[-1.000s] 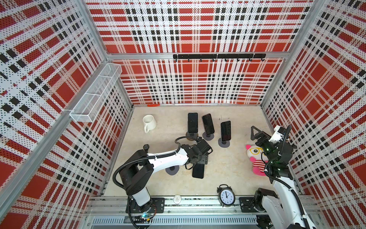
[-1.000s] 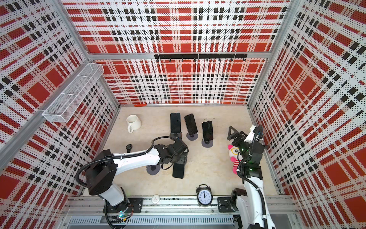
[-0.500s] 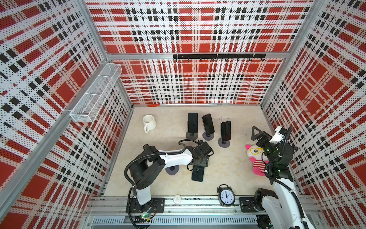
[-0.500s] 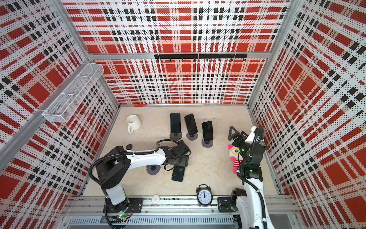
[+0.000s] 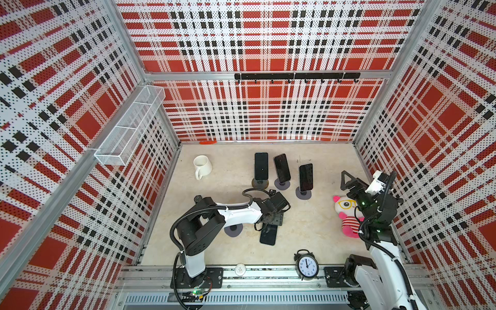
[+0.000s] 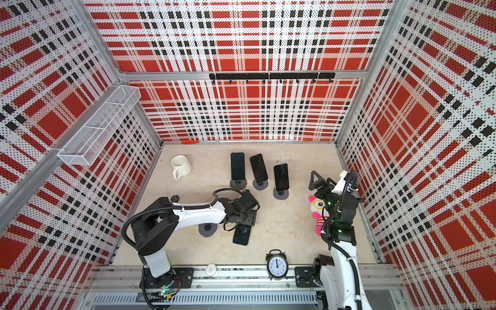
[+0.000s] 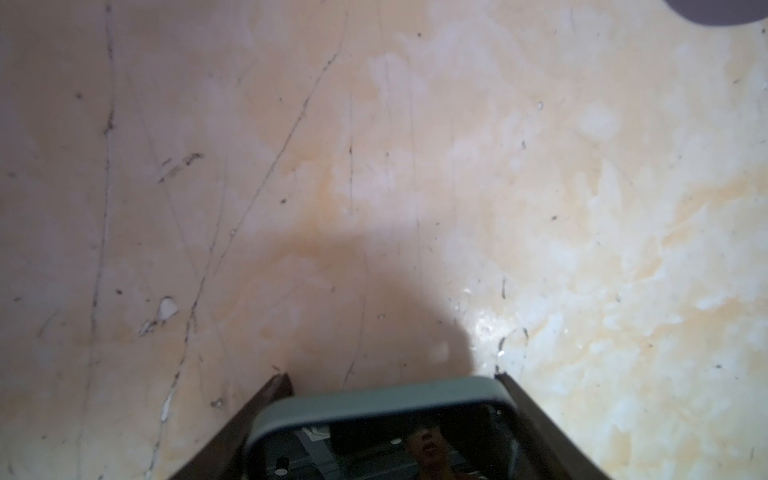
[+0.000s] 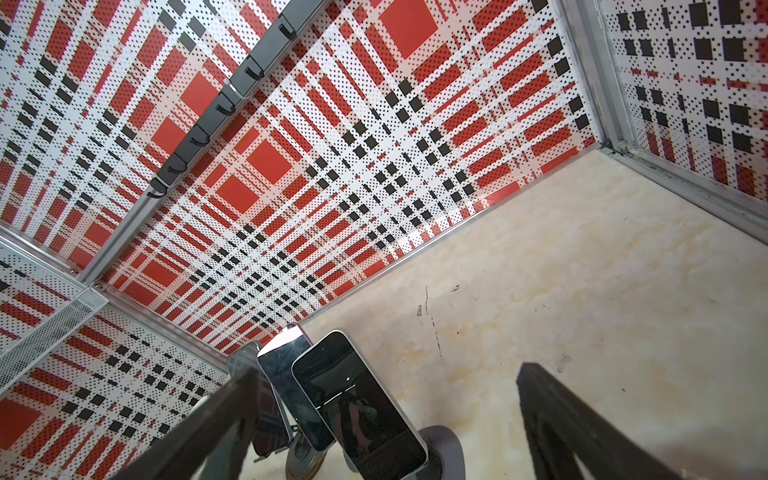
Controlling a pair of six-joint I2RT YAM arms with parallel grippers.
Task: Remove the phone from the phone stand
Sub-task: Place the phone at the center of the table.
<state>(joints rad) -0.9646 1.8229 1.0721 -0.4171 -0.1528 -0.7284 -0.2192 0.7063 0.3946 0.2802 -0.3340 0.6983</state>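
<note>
Next, I let go of the black phone, now held low over the table, with my left gripper, flat on the table [image 5: 272, 224] next to the empty grey phone stand.
My left gripper [image 5: 271, 218] [image 7: 390, 377] is shut on a dark phone [image 5: 268, 235] [image 6: 241, 234] [image 7: 386, 409] in a grey-green case, held by its long edges low over the table near the front middle. I cannot tell whether the phone touches the surface. The empty grey round phone stand [image 5: 234, 229] [image 6: 207, 229] sits just left of it, partly under my left forearm. My right gripper [image 5: 349, 183] [image 6: 318, 182] [image 8: 384, 382] stands open and raised at the right side, with nothing between its fingers.
Three more phones lean on stands at the back middle [image 5: 261, 166] [image 5: 282, 168] [image 5: 305, 177]. A white mug [image 5: 201, 166] stands back left. A plush toy [image 5: 346, 214] lies below my right arm, and a black alarm clock [image 5: 306, 265] stands at the front edge.
My left arm has folded, its elbow swinging right, while the gripper keeps the phone and shifts it slightly toward the front. The right arm has barely moved.
</note>
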